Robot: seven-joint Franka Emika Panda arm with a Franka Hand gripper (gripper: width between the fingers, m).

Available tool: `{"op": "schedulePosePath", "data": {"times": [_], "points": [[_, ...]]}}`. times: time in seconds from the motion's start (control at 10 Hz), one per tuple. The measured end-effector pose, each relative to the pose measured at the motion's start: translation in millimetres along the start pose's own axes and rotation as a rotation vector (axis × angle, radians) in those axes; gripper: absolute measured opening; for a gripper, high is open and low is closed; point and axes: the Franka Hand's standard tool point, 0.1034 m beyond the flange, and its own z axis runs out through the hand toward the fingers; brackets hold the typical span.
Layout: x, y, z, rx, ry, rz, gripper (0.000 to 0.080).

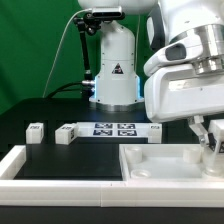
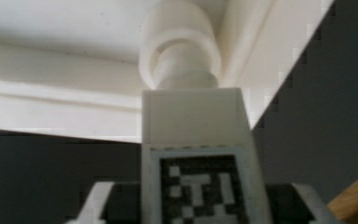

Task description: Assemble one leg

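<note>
The robot's gripper should release the white leg standing in the inner corner of the large white tray-like part point(image 1: 207, 168) point(image 2: 181, 55).
In the wrist view my gripper point(image 2: 197, 203) is shut on a white leg point(image 2: 197, 130), a finger on each side of it. The leg has a black-and-white tag on the face toward the camera. Its rounded threaded end point(image 2: 179, 60) points at the inner corner of the large white tray-like part point(image 2: 69, 75) and is close to or touching it. In the exterior view the gripper point(image 1: 212, 140) is low over the far right corner of that part point(image 1: 160, 170), and the held leg is mostly hidden there. Two more loose legs point(image 1: 35, 130) point(image 1: 68, 133) lie on the black table at the exterior view's left.
The marker board point(image 1: 112, 129) lies flat behind the tray-like part, in front of the robot's white base point(image 1: 113, 65). A white raised wall point(image 1: 40, 165) runs along the front left. A green backdrop stands behind the table.
</note>
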Motion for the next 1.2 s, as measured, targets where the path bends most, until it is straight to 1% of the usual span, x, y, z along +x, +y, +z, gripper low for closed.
{"op": "schedulePosePath", "data": {"times": [0.2,0.4,0.7,1.0,1.1,1.2], "points": [[-4.1,2.2,3.1,-0.005,0.014,0.002,0.0291],[-12.3,1.3,5.0,-0.008,0.019,0.003,0.0291],[-24.9,-1.1,2.8,-0.022,0.071,-0.001,0.0291],[-25.9,0.2,2.2,-0.025,0.08,0.001,0.0291],[-25.9,0.2,2.3,-0.025,0.08,0.001,0.0361],[-25.9,0.2,2.3,-0.025,0.08,0.001,0.0361]]}}
